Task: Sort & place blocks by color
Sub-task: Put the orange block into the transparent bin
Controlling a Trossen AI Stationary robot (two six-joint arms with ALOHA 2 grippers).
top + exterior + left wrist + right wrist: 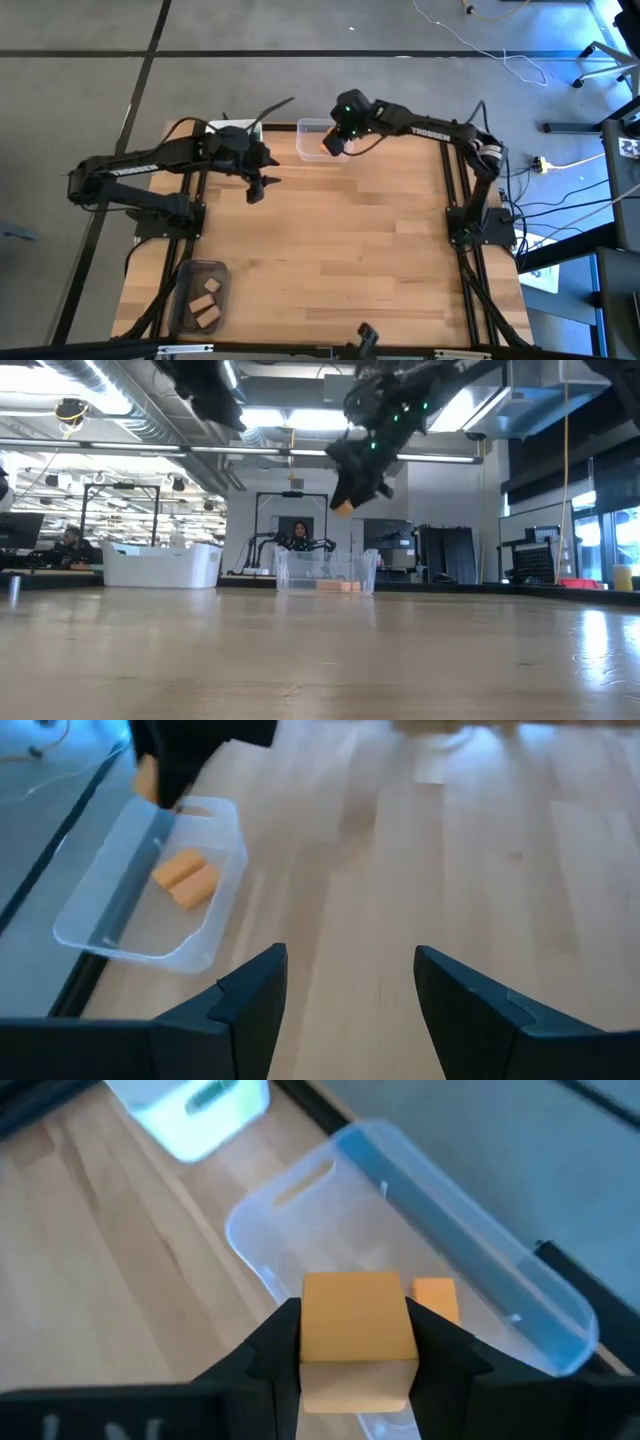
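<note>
Next, my right gripper releases the orange cube inside the clear bin's near side (326,145) (364,1358), next to the orange blocks.
My right gripper (337,143) is shut on an orange cube (358,1335) and hangs above the near rim of the clear bin (313,136) at the table's far edge; it also shows high above the bin in the low view (350,495). Two orange blocks (185,878) lie on the clear bin's floor. My left gripper (258,186) is open and empty above the bare table, just near of the white bin (235,130). Tan blocks (206,300) lie in the dark grey bin (188,275). My right gripper pinches the orange cube by two opposite side faces (312,1342) between its two fingers. The fingers come from above, slanting down. The cube is lifted clear, well above the clear bin (327,572), its lower end below the fingertips (343,509).
The white bin and the clear bin stand side by side at the table's far edge; the dark grey bin stands at the near left corner. Bare wood lies across the table's middle and right (380,240). People sit in the room beyond the table (298,538).
</note>
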